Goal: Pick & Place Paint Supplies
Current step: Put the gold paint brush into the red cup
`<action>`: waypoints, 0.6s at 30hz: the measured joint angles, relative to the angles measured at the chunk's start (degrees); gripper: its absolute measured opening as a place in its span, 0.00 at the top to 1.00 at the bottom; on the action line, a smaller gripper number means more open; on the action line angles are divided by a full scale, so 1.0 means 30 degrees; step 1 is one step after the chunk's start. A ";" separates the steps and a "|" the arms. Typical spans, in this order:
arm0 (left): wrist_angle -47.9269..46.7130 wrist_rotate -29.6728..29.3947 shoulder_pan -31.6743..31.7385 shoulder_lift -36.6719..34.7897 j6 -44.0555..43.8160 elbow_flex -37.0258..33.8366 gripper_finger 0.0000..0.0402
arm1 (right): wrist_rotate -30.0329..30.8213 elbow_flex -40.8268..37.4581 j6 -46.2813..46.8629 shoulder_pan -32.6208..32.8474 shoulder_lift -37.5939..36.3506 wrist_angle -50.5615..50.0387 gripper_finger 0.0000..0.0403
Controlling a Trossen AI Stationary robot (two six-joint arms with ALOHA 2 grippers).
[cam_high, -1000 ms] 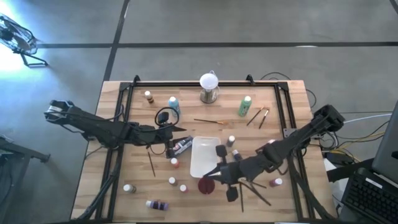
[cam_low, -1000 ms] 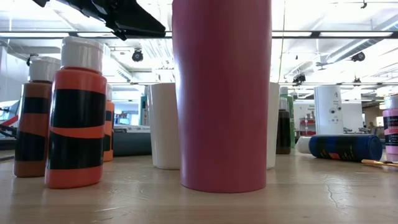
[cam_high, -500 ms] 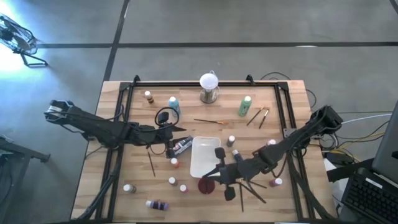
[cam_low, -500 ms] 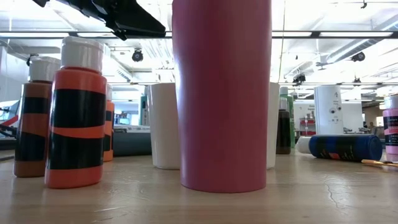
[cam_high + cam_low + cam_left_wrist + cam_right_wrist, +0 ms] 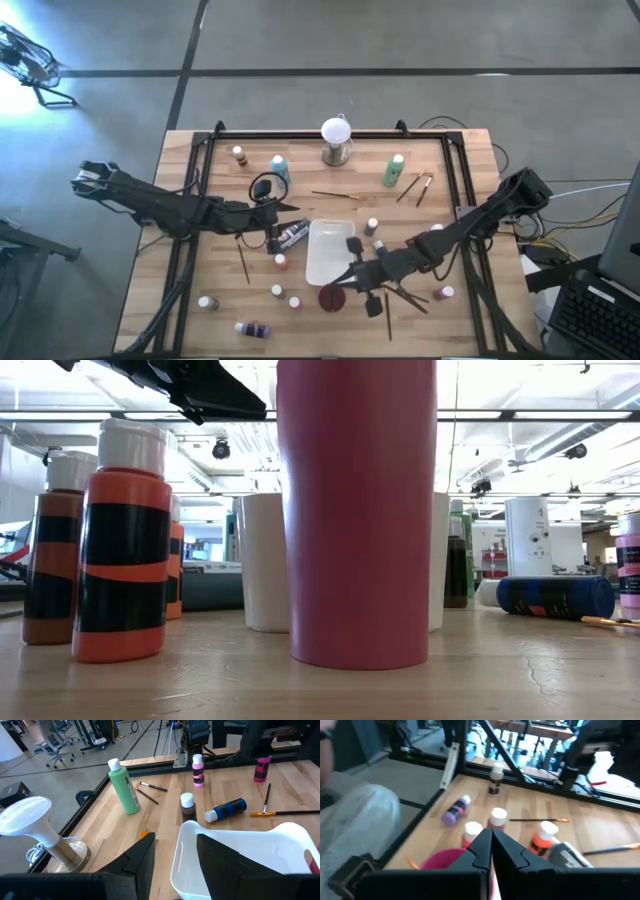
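Observation:
My right gripper is going to release the brush inside the dark red cup (image 5: 334,302) (image 5: 451,860), which is at the near end of the white tray.
My right gripper (image 5: 340,283) (image 5: 491,836) is shut and hangs just above the dark red cup (image 5: 330,298) (image 5: 442,857), which stands upright at the near end of the white tray (image 5: 325,250). I see nothing between its fingers. My left gripper (image 5: 292,213) (image 5: 175,840) stands open in the air at the tray's left end (image 5: 190,845), holding nothing. A dark bottle (image 5: 292,236) lies on its side on the table just near of it. White-capped paint bottles, among them a green one (image 5: 393,170) and a purple one (image 5: 253,328), and thin brushes (image 5: 335,195) are scattered over the table.
A white globe on a metal base (image 5: 336,140) stands at the far edge. Brushes (image 5: 405,297) lie under my right arm. Orange bottles (image 5: 125,540) stand left of the cup (image 5: 355,510). A black frame (image 5: 455,170) rings the tabletop.
My right gripper has come down toward the dark red cup and stayed shut. My left arm has kept still.

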 joint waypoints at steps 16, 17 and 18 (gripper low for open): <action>0.0005 0.0000 0.0000 0.0000 -0.0037 -0.0008 0.62 | -0.0901 -0.0554 0.0681 -0.0345 0.1299 0.1702 0.98; -0.0007 -0.0007 0.0000 0.0000 -0.0044 -0.0008 0.62 | -0.1086 -0.0554 0.0701 -0.0401 0.1355 0.1702 0.98; 0.0008 -0.0007 0.0000 0.0000 -0.0044 -0.0008 0.62 | -0.1239 -0.0554 0.0767 -0.0444 0.1399 0.1721 0.98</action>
